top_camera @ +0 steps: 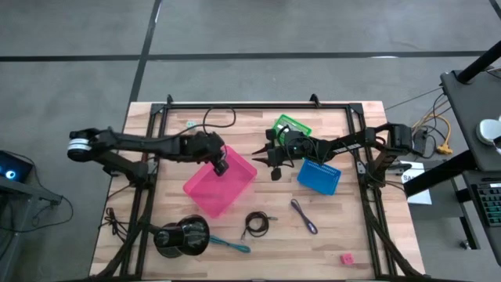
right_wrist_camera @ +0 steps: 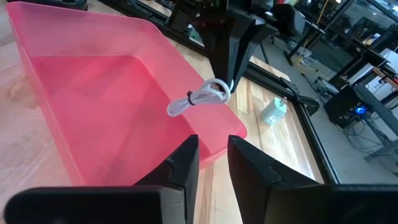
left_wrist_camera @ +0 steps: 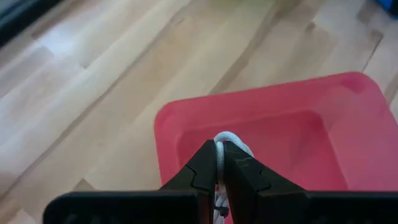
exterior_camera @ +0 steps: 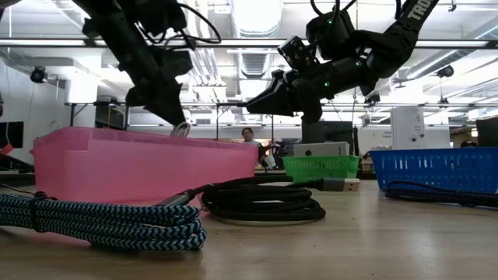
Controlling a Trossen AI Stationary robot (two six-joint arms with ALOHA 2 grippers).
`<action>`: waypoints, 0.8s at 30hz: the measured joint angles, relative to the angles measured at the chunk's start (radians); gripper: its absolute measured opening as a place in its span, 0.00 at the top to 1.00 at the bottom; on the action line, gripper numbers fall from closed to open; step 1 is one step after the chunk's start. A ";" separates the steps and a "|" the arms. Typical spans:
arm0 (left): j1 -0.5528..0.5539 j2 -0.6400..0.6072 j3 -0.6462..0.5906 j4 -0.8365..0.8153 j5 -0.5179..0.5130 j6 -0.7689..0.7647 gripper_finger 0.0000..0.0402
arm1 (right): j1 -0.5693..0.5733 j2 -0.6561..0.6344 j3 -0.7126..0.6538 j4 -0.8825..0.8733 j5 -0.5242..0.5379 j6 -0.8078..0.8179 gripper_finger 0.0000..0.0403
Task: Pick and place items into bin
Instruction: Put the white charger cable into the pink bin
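Next, I release the whitish cord bundle from my left gripper inside the pink bin (top_camera: 213,172), near the bin's back side away from the blue basket.
My left gripper (top_camera: 221,165) is above the pink bin (top_camera: 205,196), shut on a small bundle of whitish cord (right_wrist_camera: 200,99). The bundle also shows between the fingertips in the left wrist view (left_wrist_camera: 227,138). My right gripper (top_camera: 272,161) is open and empty, in the air just right of the bin, facing the left gripper. A black cord (top_camera: 256,224), a purple cord (top_camera: 304,215), a teal cord (top_camera: 232,245) and a red block (top_camera: 346,258) lie on the table near the front. A small light-blue charger plug (top_camera: 190,123) lies at the back left. My left gripper pinches the whitish cord bundle by its looped end (right_wrist_camera: 220,88) between its two fingers. The fingers come from above, pointing down. The bundle sticks out slanting below the fingertips, clear of the bin's floor, with its tied end (right_wrist_camera: 177,109) free.
A blue basket (top_camera: 318,177) and a green basket (top_camera: 291,125) stand right of the bin, under the right arm. A large black round object (top_camera: 182,236) sits at the front left. A thin black cord (top_camera: 116,223) lies by the left edge. A dark frame (top_camera: 258,107) borders the table.
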 joint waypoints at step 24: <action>0.035 0.191 0.163 -0.172 0.098 -0.023 0.98 | 0.000 0.000 0.000 -0.001 0.000 0.000 0.81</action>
